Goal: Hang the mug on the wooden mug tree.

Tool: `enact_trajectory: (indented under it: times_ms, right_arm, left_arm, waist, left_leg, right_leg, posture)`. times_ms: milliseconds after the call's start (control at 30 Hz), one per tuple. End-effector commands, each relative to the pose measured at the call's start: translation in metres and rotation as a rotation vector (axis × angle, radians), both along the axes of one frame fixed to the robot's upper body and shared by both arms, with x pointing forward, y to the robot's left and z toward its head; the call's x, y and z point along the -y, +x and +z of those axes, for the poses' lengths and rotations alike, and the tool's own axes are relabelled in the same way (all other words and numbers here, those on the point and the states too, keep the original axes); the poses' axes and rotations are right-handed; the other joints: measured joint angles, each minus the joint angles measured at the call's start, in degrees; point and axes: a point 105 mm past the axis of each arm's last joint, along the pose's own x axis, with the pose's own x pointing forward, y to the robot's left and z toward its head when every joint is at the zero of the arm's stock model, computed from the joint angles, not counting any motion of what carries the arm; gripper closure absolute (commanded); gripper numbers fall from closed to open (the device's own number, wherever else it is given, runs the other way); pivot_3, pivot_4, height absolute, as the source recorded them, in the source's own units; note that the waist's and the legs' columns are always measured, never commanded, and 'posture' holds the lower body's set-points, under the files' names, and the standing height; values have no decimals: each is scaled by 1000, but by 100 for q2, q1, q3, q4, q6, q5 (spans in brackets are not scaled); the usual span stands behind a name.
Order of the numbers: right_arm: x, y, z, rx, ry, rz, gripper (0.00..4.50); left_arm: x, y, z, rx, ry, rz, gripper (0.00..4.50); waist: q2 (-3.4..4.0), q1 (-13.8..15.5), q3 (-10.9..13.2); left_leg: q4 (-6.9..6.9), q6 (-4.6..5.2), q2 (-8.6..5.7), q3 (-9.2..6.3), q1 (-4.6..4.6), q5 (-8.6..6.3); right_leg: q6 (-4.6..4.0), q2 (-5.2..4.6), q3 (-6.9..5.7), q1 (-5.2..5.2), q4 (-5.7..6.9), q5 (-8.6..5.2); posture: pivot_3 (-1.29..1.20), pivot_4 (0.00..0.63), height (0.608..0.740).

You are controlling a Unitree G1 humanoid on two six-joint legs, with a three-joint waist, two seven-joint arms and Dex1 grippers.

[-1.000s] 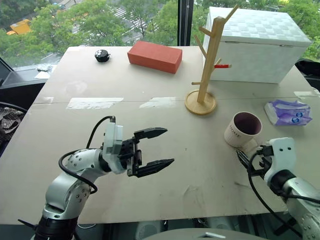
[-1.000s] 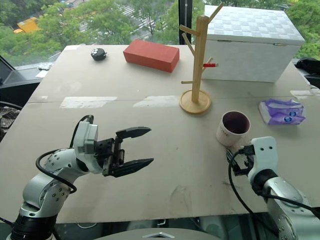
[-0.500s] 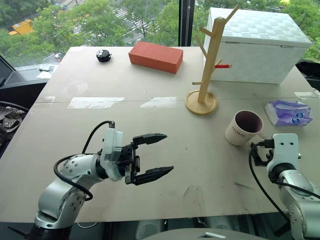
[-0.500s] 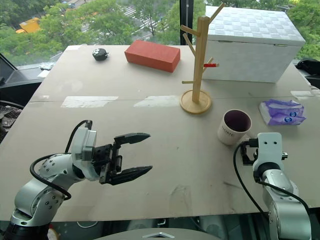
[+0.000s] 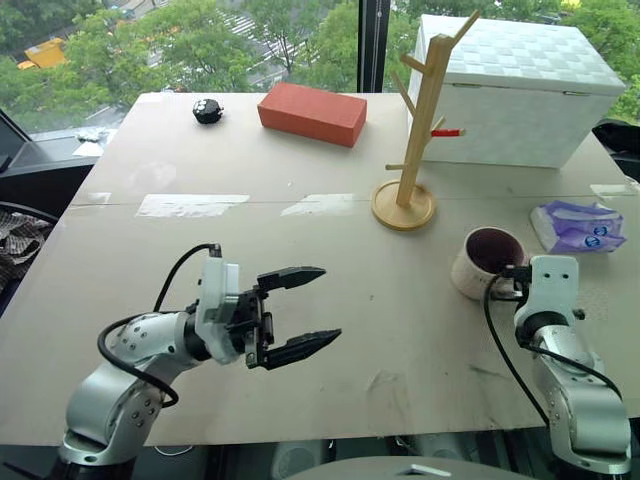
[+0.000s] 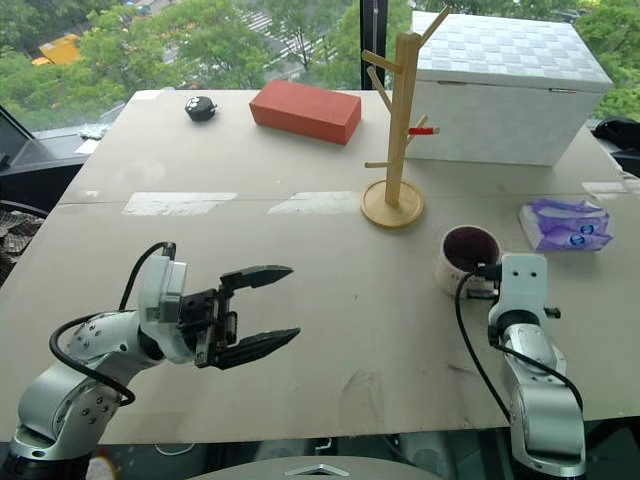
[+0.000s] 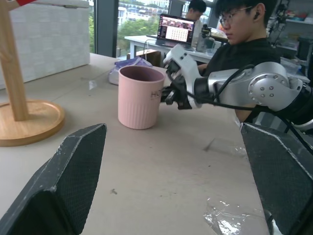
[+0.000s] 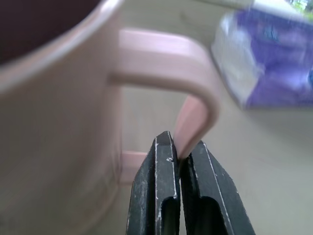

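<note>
Next, my right gripper lets go of the mug once it hangs from the red-tipped peg [image 5: 418, 173], against the mug tree's post.
The mug [image 5: 487, 258], pale pink with a dark maroon inside, stands upright on the table at the right. Its loop handle [image 8: 195, 98] faces my right gripper [image 8: 180, 147], which is shut on the handle's lower curve. From the left wrist view, that right gripper [image 7: 171, 93] sits right behind the mug [image 7: 140, 97]. The wooden mug tree [image 5: 420, 120] stands on its round base just beyond and left of the mug, with a red-tipped peg. My left gripper [image 5: 325, 303] hovers open over the table's near left, pointing toward the mug, nothing between its fingers.
A white quilted box [image 5: 520, 85] stands behind the mug tree. A purple tissue packet [image 5: 580, 225] lies right of the mug. A red brick [image 5: 310, 112] and a small black object [image 5: 207, 110] lie at the far side. A person [image 7: 244, 44] sits beyond the table's right edge.
My right gripper has moved forward up to the mug and shut on its handle. The left gripper has stayed where it was, open.
</note>
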Motion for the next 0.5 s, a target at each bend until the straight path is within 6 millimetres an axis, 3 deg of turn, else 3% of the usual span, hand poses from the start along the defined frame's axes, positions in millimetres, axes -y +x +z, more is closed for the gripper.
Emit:
enact_trajectory:
  times_ms: [33,100,233,500]
  right_arm:
    - [-5,3,17,65,6,96,4457]
    - [-7,7,28,98,12,161,4457]
    - [-22,20,65,150,4,453,4457]
    - [-29,56,138,103,-41,803,4457]
  left_arm:
    - [2,0,12,71,-23,48,0]
    - [0,4,12,88,-39,100,0]
    - [-8,17,19,194,-131,242,0]
    - [-22,19,27,111,-172,219,0]
  waist:
    - [3,-5,2]
    - [3,-17,2]
    - [12,-64,8]
    - [9,-103,22]
  left_leg:
    - [0,0,0,1,0,0]
    - [0,0,0,6,1,0]
    - [1,1,-1,15,3,0]
    - [-5,2,4,-2,3,0]
  right_leg:
    - [0,-1,1,0,0,0]
    - [0,-1,6,-1,0,0]
    - [-2,2,15,-2,1,3]
    - [-28,17,5,-2,2,16]
  posture:
    - [0,150,740]
    - [0,150,740]
    - [0,150,740]
    - [0,150,740]
